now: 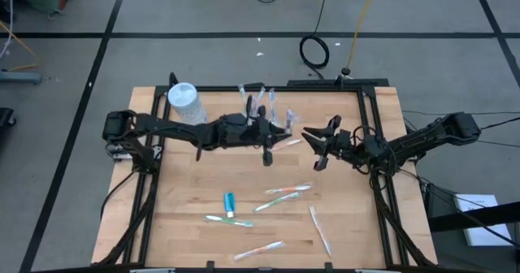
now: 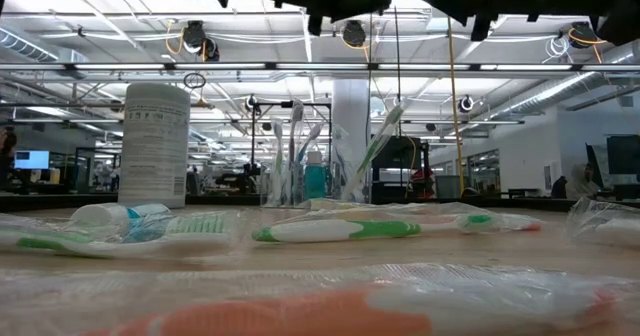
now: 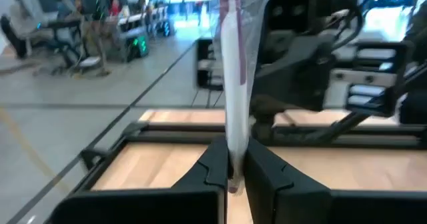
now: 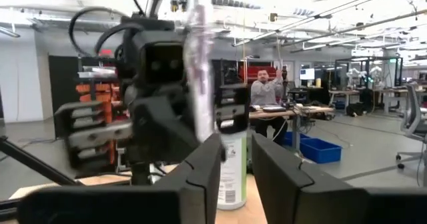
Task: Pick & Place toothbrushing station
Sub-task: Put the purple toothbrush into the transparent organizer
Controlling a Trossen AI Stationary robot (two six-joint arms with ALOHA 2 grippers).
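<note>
My left gripper needs to release the white toothbrush in the small clear cup (image 1: 265, 120), among the toothbrushes that stand upright.
My left gripper (image 1: 270, 141) is over the table's middle, shut on a slim white toothbrush in a clear wrapper (image 3: 235, 84). The toothbrush's free end (image 1: 294, 141) points up, and my right gripper (image 1: 319, 149) is open and empty just to the right of it. In the right wrist view my right gripper's fingers (image 4: 235, 167) stand apart, with the wrapped toothbrush (image 4: 199, 64) ahead of them. The small clear cup (image 1: 262, 104) stands on its base at the far middle with several toothbrushes upright in it. A blue toothpaste tube (image 1: 230, 201) and several wrapped toothbrushes (image 1: 286, 192) lie flat on the near half of the table. My left gripper pinches the wrapped toothbrush between its two fingers at one end (image 3: 233, 165). The fingers lie roughly level and point toward the table's right. The toothbrush stands upright from the fingertips, across them, lifted clear of the table.
A tall white-blue cylindrical container (image 1: 185, 102) stands at the far left of the board. A black frame (image 1: 367, 127) runs round the work area. Loose wrapped toothbrushes (image 1: 320, 229) lie at the near right and near the front edge (image 1: 260, 250).
</note>
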